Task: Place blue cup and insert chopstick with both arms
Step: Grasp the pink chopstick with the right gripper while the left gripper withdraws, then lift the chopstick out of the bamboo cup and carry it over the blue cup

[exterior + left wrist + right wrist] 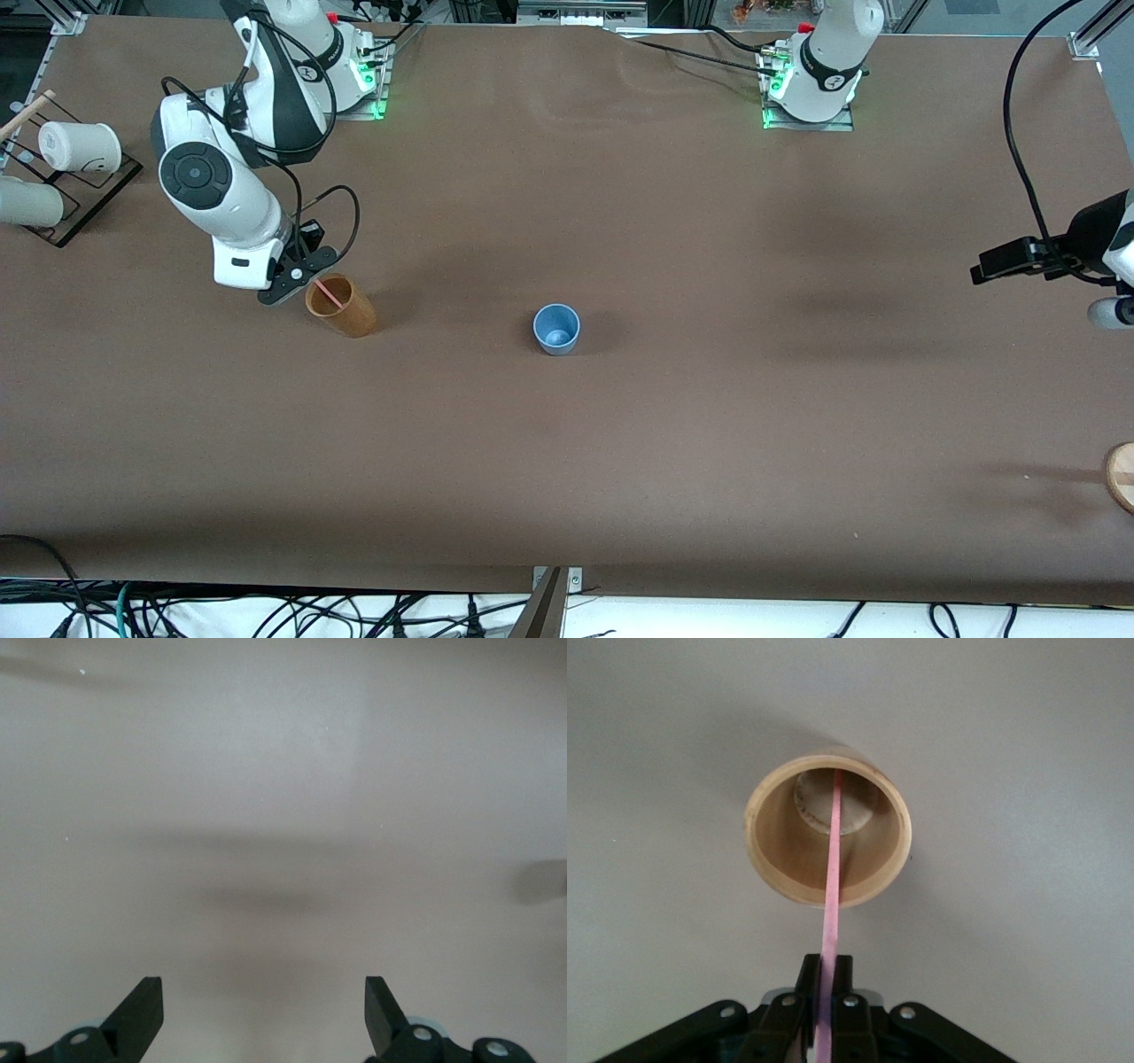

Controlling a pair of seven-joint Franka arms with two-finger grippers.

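Next, I let go of the pink chopstick with my right gripper inside the empty blue cup [558, 338] that stands near the middle of the table. The chopstick's lower end is inside the brown cup now.
The blue cup [556, 329] stands upright and empty near the middle of the table. My right gripper [299, 281] is over the brown cup [341, 307], toward the right arm's end of the table. It is shut on the pink chopstick [330, 295]. In the right wrist view the gripper [827, 970] pinches the chopstick [833, 877], whose lower end reaches down inside the brown cup [775, 850]. My left gripper [264, 992] is open and empty over bare table. The left arm's hand [1099, 239] shows at the left arm's end of the table.
A black rack [89, 190] with two white cups [80, 146] [27, 202] lying on it stands at the right arm's end. A round wooden piece [1122, 476] lies at the table's edge at the left arm's end, nearer the front camera.
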